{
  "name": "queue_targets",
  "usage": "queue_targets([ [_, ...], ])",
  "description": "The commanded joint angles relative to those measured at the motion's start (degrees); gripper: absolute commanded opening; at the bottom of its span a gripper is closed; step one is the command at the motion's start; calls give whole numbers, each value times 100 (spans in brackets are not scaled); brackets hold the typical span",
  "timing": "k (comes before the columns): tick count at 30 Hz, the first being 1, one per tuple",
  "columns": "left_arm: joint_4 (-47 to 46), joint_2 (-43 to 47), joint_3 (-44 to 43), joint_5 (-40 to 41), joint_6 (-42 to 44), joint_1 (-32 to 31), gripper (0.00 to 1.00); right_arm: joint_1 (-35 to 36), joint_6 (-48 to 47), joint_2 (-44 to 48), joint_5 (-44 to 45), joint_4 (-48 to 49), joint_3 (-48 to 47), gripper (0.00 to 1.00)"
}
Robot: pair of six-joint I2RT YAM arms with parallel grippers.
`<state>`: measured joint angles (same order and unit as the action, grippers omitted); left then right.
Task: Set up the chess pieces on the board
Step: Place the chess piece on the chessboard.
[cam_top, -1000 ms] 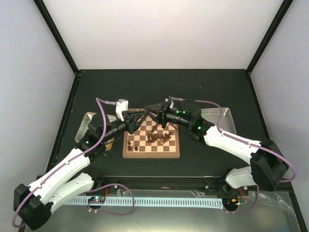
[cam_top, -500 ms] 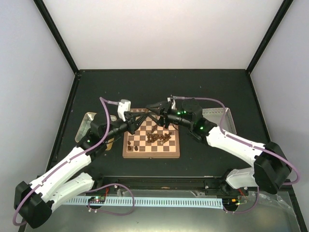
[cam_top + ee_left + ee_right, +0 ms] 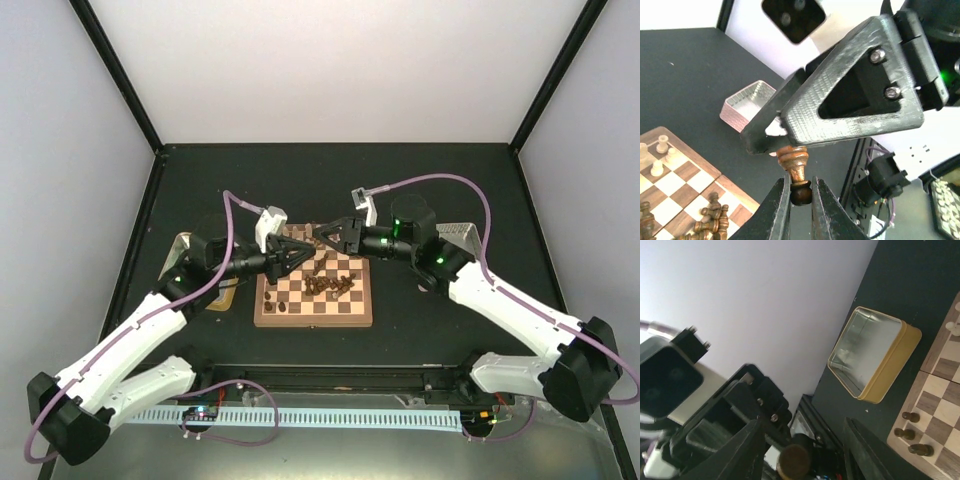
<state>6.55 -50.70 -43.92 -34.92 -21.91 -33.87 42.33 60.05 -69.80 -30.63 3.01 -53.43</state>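
Next, the left gripper releases the dark brown piece on the empty square [image 3: 281, 295] beside the dark pieces at the board's corner.
The board [image 3: 262, 318] lies at the table's middle with a heap of dark brown chess pieces [image 3: 330, 284] on it and several pale ones [image 3: 660, 145] at one edge. My left gripper [image 3: 306, 254] hovers over the board's far edge. In the left wrist view it [image 3: 801, 182] is shut on the round head of a dark brown piece [image 3: 796, 162] whose base points away. My right gripper [image 3: 322, 240] faces it tip to tip. In the right wrist view it [image 3: 802, 427] is open, with the piece's round base [image 3: 794, 460] between its spread fingers [image 3: 747, 445].
A gold-rimmed tin tray [image 3: 180, 255] lies left of the board and also shows in the right wrist view [image 3: 875, 360]. A silver tray [image 3: 460, 235] sits to the right and shows in the left wrist view [image 3: 747, 102]. Three dark pieces [image 3: 912, 432] stand near the board's corner.
Both wrists have shifted right and risen above the board's far edge. The grippers now face each other closely, with the dark piece between them.
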Motion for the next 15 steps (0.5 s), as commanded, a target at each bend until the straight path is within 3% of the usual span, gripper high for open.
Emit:
queue_targets([
  [1, 417, -110, -262, -519, 319, -20, 2, -31, -891, 149, -490, -454, -150, 43],
  [6, 323, -146, -308, -582, 299, -20, 2, -36, -750, 138, -941, -343, -94, 42],
  [15, 134, -195, -336, -618, 96, -21, 2, -33, -45, 145, -912, 204, 151, 12],
])
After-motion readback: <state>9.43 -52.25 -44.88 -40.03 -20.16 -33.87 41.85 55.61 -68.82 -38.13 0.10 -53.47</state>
